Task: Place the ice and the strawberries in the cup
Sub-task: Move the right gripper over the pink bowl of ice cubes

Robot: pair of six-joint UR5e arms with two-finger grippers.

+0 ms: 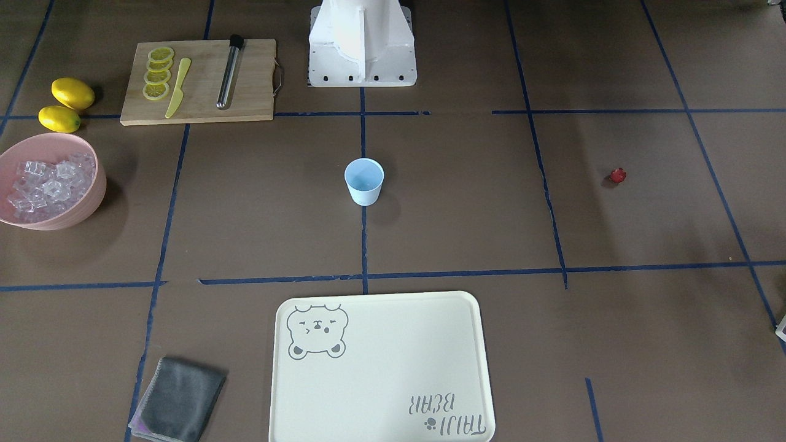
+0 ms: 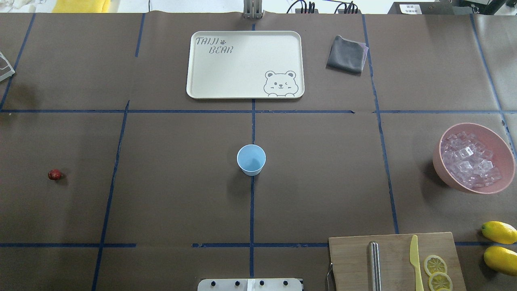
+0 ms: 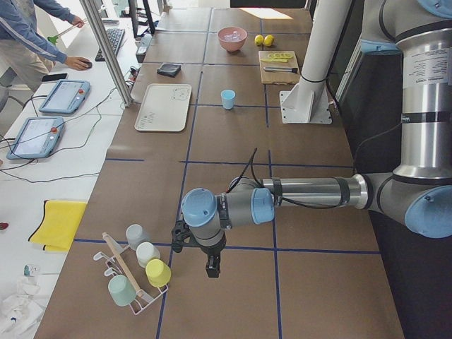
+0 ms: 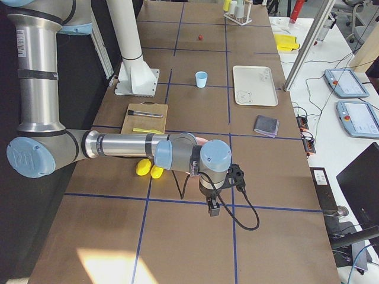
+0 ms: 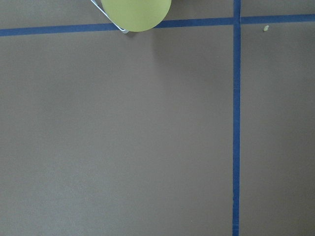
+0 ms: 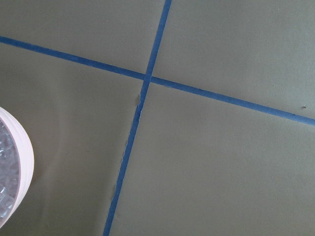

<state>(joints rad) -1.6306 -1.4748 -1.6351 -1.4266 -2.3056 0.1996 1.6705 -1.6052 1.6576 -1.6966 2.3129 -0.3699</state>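
Note:
An ice cube in the pink bowl, at the edge of the pile (image 1: 34,169) toward the lemons, should be gripped next by my right gripper.
The light blue cup (image 2: 251,159) stands upright and empty at the table's centre; it also shows in the front view (image 1: 363,181). The ice (image 2: 468,159) is several clear cubes in a pink bowl (image 2: 444,169) at the right. One red strawberry (image 2: 54,174) lies alone on the table far to the left. My left gripper (image 3: 212,268) hangs over the table's left end, the same end as the strawberry. My right gripper (image 4: 213,207) hangs beyond the bowl at the right end. I cannot tell whether either is open or shut. The right wrist view catches the bowl's rim (image 6: 24,162).
A cream tray (image 2: 194,81) and a grey cloth (image 2: 346,54) lie at the far side. A cutting board (image 2: 351,258) holds lemon slices, a yellow knife and a metal rod. Two lemons (image 2: 499,232) lie beside it. A rack of cups (image 3: 138,272) stands near my left gripper.

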